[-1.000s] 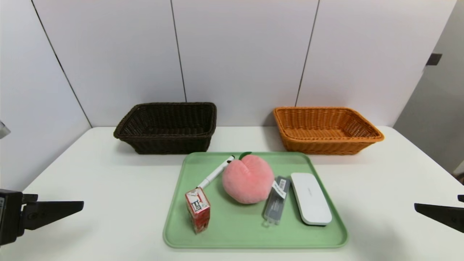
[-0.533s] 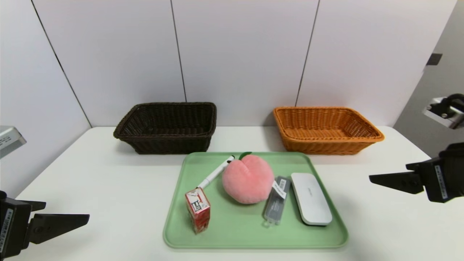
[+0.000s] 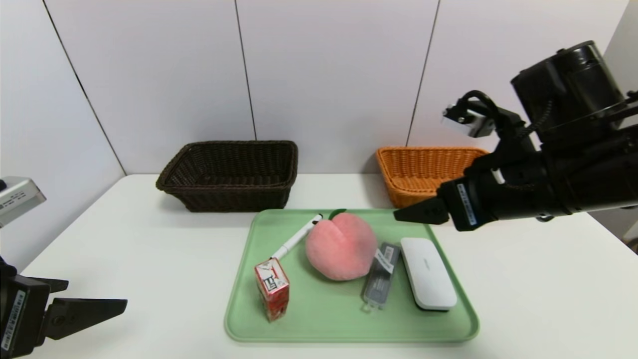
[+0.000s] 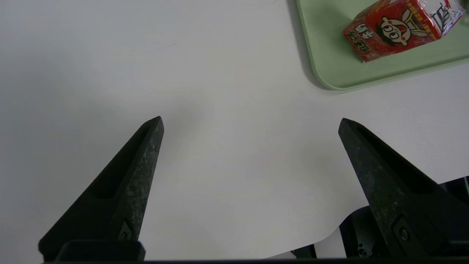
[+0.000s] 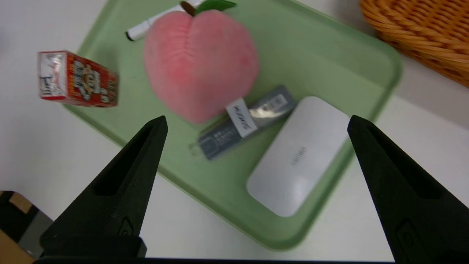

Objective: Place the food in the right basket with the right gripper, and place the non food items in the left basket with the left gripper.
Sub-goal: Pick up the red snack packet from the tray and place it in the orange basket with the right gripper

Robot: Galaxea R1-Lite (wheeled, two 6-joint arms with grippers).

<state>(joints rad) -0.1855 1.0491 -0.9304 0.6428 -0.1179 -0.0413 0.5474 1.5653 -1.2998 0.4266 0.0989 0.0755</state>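
The red drink carton near the white marker is food, so next my right gripper closes on the upright sides point(image 3: 274, 295) point(image 5: 91, 83) of the carton.
On the green tray point(image 3: 349, 319) sit the food, a pink plush peach point(image 3: 341, 245) and a red drink carton point(image 3: 272, 289), and the non food items: a white marker point(image 3: 296, 237), a grey transparent case point(image 3: 381, 274) and a white oblong case point(image 3: 427, 271). My right gripper point(image 3: 403, 215) hovers open above the tray's far right corner, with nothing between its fingers. Its wrist view looks down on the peach point(image 5: 199, 62) and white case point(image 5: 298, 157). My left gripper point(image 3: 119, 304) stands open and empty over the table's near left. The dark left basket point(image 3: 229, 174) and orange right basket point(image 3: 418, 174) hold nothing.
Both baskets stand against the white wall panels behind the tray. My right arm point(image 3: 558, 184) covers the orange basket's right half in the head view. The left wrist view shows bare white table point(image 4: 234, 91), the tray corner point(image 4: 329, 62) and the table's near edge.
My right arm has risen from the near right edge and swung left, up over the tray's far right corner. The left gripper has shifted only slightly. Nothing on the tray has moved.
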